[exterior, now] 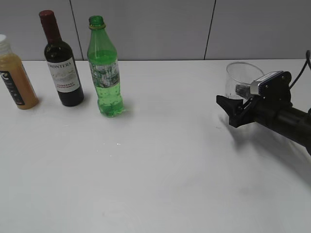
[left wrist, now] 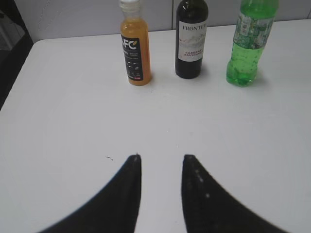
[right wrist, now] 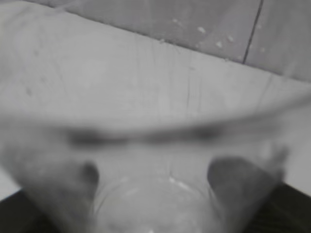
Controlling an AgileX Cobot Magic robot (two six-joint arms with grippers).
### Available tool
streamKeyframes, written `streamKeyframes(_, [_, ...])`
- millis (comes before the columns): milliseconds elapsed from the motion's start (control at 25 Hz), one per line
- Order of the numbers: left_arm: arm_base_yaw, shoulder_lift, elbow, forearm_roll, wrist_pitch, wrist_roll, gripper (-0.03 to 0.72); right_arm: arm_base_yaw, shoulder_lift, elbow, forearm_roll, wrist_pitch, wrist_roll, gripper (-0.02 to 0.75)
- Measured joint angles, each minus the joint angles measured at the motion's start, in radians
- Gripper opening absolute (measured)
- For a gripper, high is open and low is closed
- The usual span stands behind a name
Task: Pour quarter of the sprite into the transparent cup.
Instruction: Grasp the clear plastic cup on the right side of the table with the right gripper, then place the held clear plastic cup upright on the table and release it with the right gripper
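My right gripper is going to let go of the transparent cup on the white table (exterior: 131, 152), slightly in front of the sprite.
The sprite (exterior: 106, 73), a tall green capless bottle with some green liquid in its lower part, stands upright at the back left; it also shows in the left wrist view (left wrist: 249, 43). The transparent cup (exterior: 241, 77) is at the right, between the fingers of my right gripper (exterior: 234, 110). In the right wrist view the blurred cup (right wrist: 155, 160) fills the frame, with a dark finger against each of its sides. My left gripper (left wrist: 162, 158) is open and empty over bare table, well in front of the bottles. It is out of the exterior view.
A dark wine bottle (exterior: 62, 65) with a red top stands just left of the sprite, and an orange juice bottle (exterior: 15, 75) stands at the far left. The white table (exterior: 160, 165) ends at a grey wall behind.
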State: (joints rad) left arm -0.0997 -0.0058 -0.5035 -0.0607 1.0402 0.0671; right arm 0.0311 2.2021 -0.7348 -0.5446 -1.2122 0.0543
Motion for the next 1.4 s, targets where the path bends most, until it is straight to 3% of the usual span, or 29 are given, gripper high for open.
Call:
streamKeyframes(400, [0.0, 0.0, 0.0, 0.0, 0.0, 0.0, 0.228, 0.021, -0.062, -0.001, -0.348, 0.0, 0.092, 0.524])
streamKeyframes(1000, [0.0, 0.0, 0.0, 0.0, 0.0, 0.0, 0.228, 0.4, -0.03, -0.102, -0.402, 0.0, 0.192, 0.524])
streamKeyframes(1200, [0.0, 0.0, 0.0, 0.0, 0.0, 0.0, 0.228, 0.467, 0.027, -0.19, -0.467, 0.0, 0.207, 0.524])
streamKeyframes(1400, [0.0, 0.0, 0.0, 0.0, 0.0, 0.0, 0.228, 0.479, 0.09, -0.311, -0.54, 0.035, 0.304, 0.524])
